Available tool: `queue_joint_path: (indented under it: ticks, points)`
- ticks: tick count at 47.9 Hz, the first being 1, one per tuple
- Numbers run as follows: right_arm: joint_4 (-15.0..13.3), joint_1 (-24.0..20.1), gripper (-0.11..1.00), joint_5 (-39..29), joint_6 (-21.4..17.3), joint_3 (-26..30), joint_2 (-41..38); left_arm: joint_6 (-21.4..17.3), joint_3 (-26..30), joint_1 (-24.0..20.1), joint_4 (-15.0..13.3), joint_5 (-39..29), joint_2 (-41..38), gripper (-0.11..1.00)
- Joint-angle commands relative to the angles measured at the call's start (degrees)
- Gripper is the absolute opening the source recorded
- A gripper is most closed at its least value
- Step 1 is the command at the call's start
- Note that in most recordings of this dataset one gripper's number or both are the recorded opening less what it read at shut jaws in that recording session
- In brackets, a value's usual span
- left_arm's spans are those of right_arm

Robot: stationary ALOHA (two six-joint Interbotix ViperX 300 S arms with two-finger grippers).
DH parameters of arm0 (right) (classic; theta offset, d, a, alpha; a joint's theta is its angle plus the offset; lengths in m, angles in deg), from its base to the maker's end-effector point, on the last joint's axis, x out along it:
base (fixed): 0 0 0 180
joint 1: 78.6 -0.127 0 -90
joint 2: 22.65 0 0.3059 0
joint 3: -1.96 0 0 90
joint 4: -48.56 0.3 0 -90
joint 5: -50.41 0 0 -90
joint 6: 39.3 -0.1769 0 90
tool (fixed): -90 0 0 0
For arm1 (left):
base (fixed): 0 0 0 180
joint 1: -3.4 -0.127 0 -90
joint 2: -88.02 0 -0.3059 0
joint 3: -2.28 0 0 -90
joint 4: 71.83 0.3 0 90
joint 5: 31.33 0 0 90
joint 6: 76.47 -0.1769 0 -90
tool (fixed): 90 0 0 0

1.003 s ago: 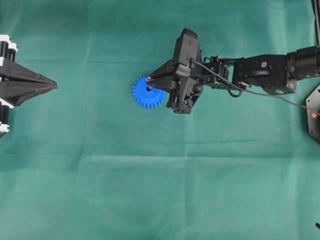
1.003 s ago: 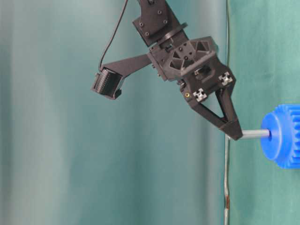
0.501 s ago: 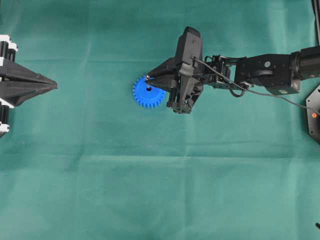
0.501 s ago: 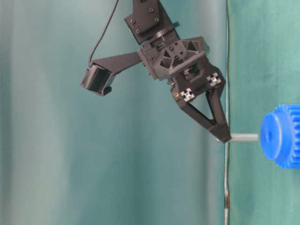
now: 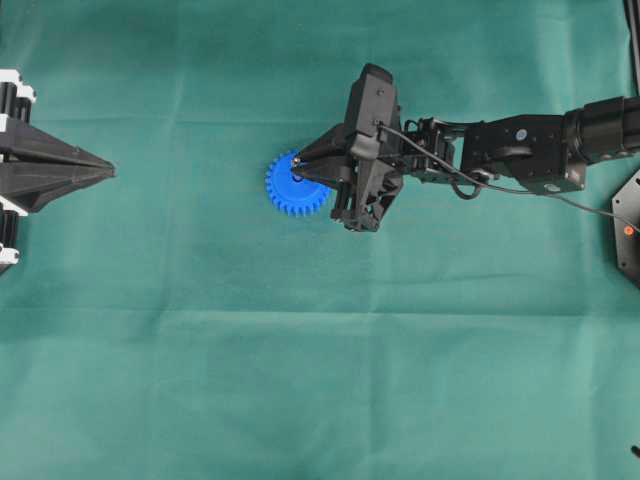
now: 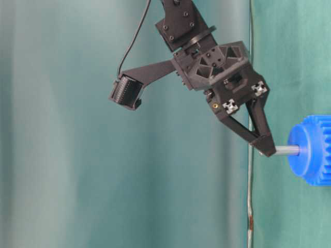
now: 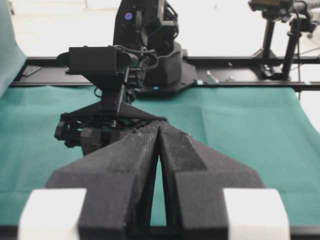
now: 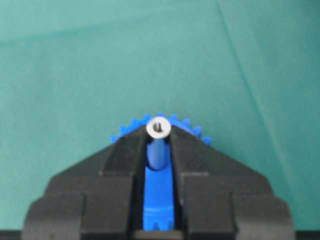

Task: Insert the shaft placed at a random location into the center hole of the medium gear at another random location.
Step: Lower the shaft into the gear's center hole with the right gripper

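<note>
Next, I let go of the shaft, now upright over the gear's middle, with my right gripper deep in the center hole of the blue medium gear (image 5: 297, 177) (image 8: 158, 164), below my fingertips.
The blue medium gear (image 5: 284, 196) lies flat on the green cloth. My right gripper (image 5: 297, 173) is shut on the shaft (image 6: 286, 150), a short silver pin, and holds it upright over the gear's middle. In the table-level view the right gripper (image 6: 265, 151) grips the pin's top end, and the pin's lower end sits in the hub of the gear (image 6: 313, 155). The center hole is hidden by the pin. The right wrist view shows the pin's end (image 8: 158, 128) between the fingertips, with the gear (image 8: 159, 192) below. My left gripper (image 5: 108, 172) is shut and empty at the far left.
Green cloth (image 5: 320, 380) covers the whole table. The right arm (image 5: 520, 152) reaches in from the right edge. A black mount (image 5: 628, 228) sits at the right edge. The left wrist view shows the left gripper (image 7: 159, 126) facing the right arm across the cloth.
Half a second ago the right gripper held the pin clear of the gear. It has moved back toward the gear, and the pin's end is in the hub again. The left arm has not moved.
</note>
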Motion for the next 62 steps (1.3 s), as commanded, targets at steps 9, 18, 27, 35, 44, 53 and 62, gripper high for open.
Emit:
queue_joint_path:
  ticks: [9,18,27,35,44,53,62]
  points:
    - [0.18,-0.09,0.13,0.88,-0.7,1.05,-1.49,0.09,1.58,-0.09,0.18,0.26,-0.53,0.0]
    - [0.26,-0.09,0.13,0.88,-0.79,1.58,-2.99,0.09,1.58,-0.09,0.18,0.26,-0.53,0.0]
    - [0.26,-0.18,0.13,0.88,-0.7,1.67,-2.99,0.09,1.49,-0.09,0.18,0.35,-0.62,0.0]
    - [0.26,-0.18,0.13,0.62,-0.79,1.58,-2.99,0.0,1.49,-0.09,0.18,0.26,-0.62,0.0]
    - [0.26,-0.26,0.13,0.53,-0.79,1.58,-2.99,0.0,1.49,-0.09,0.18,0.35,-0.53,0.0]
    - [0.26,-0.26,0.14,0.44,-0.79,1.58,-2.9,0.0,1.58,-0.09,0.18,0.26,-0.62,0.0]
    - [0.26,-0.26,0.37,0.44,-0.79,1.67,-2.64,0.0,1.58,-0.09,0.18,0.35,-0.62,0.0]
